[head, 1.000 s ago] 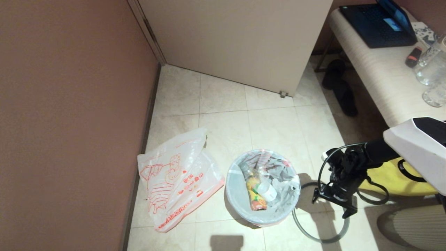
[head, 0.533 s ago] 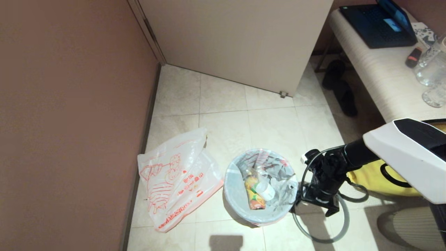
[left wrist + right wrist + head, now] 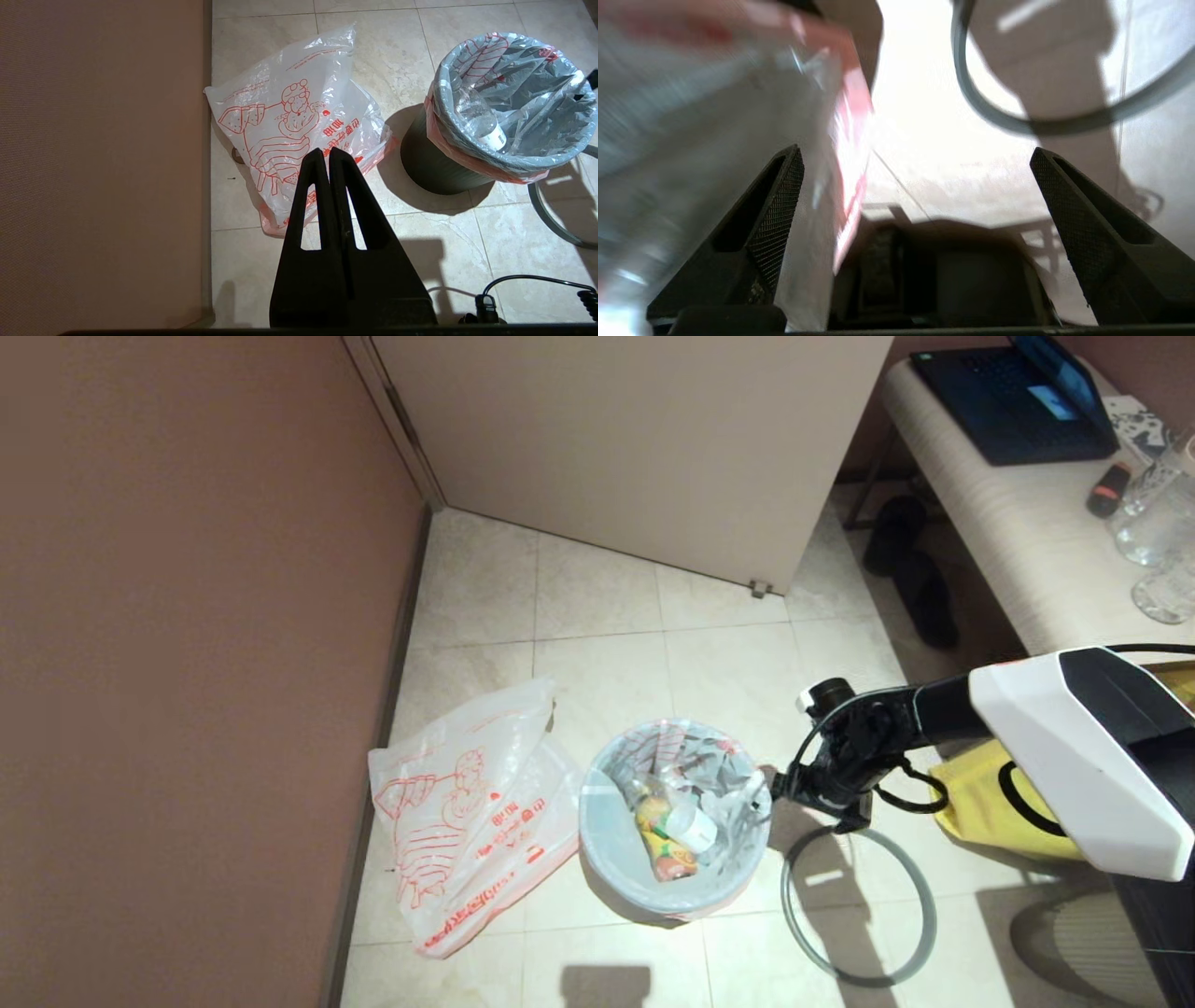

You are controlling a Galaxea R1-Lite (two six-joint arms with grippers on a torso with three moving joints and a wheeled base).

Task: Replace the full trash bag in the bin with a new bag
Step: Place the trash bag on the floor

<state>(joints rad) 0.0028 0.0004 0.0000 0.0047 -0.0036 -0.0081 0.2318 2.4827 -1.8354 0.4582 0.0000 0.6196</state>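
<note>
My right gripper should close on the pink rim (image 3: 765, 790) (image 3: 836, 218) of the full trash bag, on the side of the bin closest to the grey hoop.
The full trash bag (image 3: 674, 807) lines the bin (image 3: 434, 168), its pink rim folded over the edge; a bottle and a yellow-orange packet lie inside. The new bag (image 3: 471, 812), with its red cartoon drawing, lies flat on the tiles left of the bin, against the wall. The bin's grey hoop (image 3: 786, 905) lies on the floor to the right. My right gripper (image 3: 780, 793) is open at the bin's right rim, and the bag's pink edge (image 3: 850, 140) stands between its fingers beside one pad. My left gripper (image 3: 326, 150) is shut and empty, above the floor near the new bag (image 3: 289, 112).
A brown wall (image 3: 187, 663) runs along the left and a pale door (image 3: 635, 439) closes the back. A yellow tote (image 3: 980, 803) sits right of the hoop. A bench (image 3: 1018, 541) with a laptop and glasses stands at the right, with black slippers (image 3: 920, 579) beside it.
My right arm has swung left and away from me, from over the hoop to the bin's right rim. The bin with its bag has shifted a little to the left.
</note>
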